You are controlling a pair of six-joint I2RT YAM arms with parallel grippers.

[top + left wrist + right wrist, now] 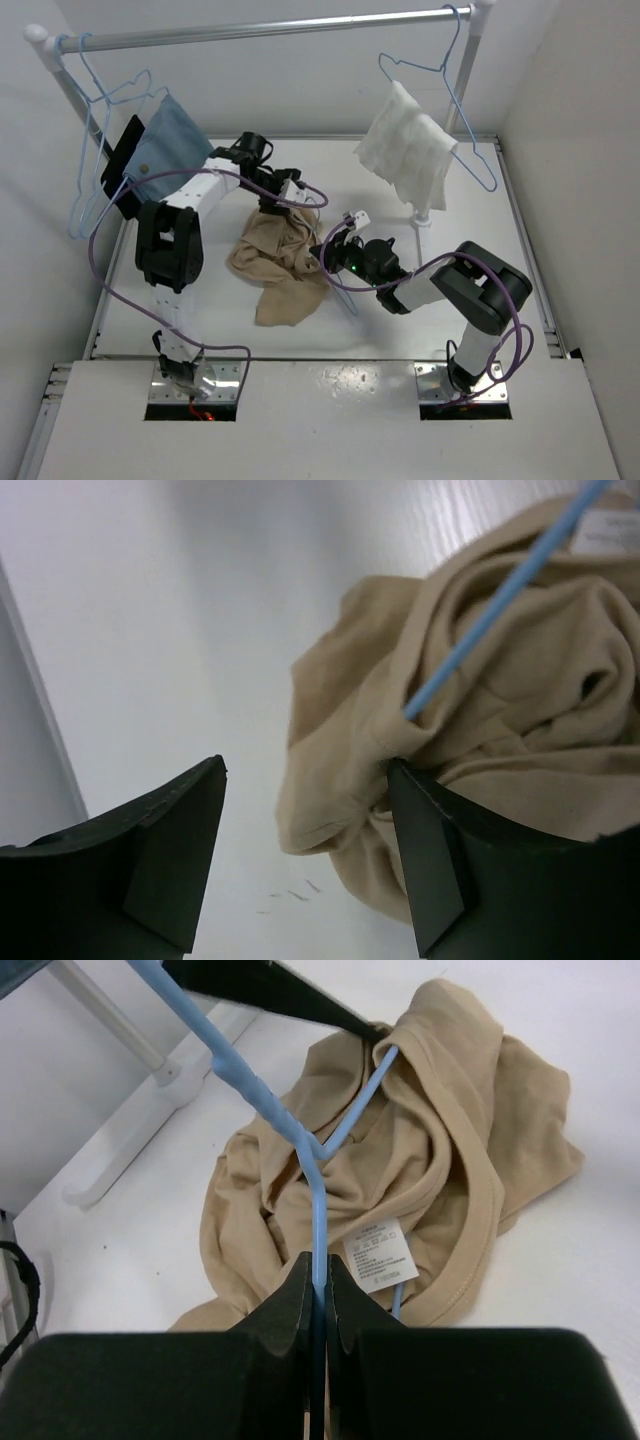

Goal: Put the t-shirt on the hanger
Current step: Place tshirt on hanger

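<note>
My left gripper should pinch the hanger arm that sits loose inside the t-shirt's neck opening together with the neck opening's edge [406, 1044] before my right gripper leaves the hanger.
The tan t-shirt [278, 262] lies crumpled on the white table between the two arms. My right gripper [332, 256] is shut on one arm of a pale-blue wire hanger [312, 1150], just below its twisted neck, seen in the right wrist view [318, 1278]. One hanger arm runs into the shirt's neck opening [440, 1160], next to the white label [380, 1253]. My left gripper [305, 770] is open at the shirt's far edge [480, 700]. Its right finger [440, 860] touches a fold, and its left finger [170, 870] is over bare table. The blue wire [510, 590] crosses the shirt.
A clothes rail [270, 30] spans the back. A white cloth [405, 150] hangs on a blue hanger at the right, and a blue cloth [165, 140] with spare hangers [95, 150] at the left. The rack post foot [422, 215] stands behind the right arm.
</note>
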